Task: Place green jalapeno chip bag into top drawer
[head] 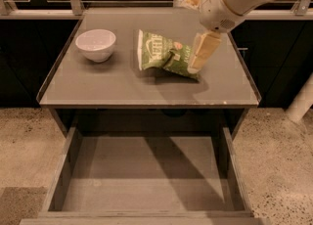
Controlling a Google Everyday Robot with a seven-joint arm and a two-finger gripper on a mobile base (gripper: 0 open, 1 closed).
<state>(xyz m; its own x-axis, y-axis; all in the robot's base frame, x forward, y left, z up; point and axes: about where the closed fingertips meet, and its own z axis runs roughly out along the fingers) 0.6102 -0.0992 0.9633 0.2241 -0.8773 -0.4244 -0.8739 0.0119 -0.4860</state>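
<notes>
Next, my gripper grabs the end (188, 63) of the green jalapeno chip bag that points away from the white bowl.
The green jalapeno chip bag (162, 56) lies flat on the grey table (122, 89), right of centre. My gripper (191, 35) hangs over the bag's right end from the upper right. It is open and empty: one cream finger (202, 51) reaches down to the bag's right edge, and the other (191, 0) stays up near the table's back edge. The top drawer (146, 170) is pulled out below the table's front edge, and its flat grey bottom is bare.
A white bowl (96, 44) stands on the table's left side. The table has a low raised rim. Dark cabinets and a rail run behind it. A white post (302, 102) stands on the speckled floor at the right.
</notes>
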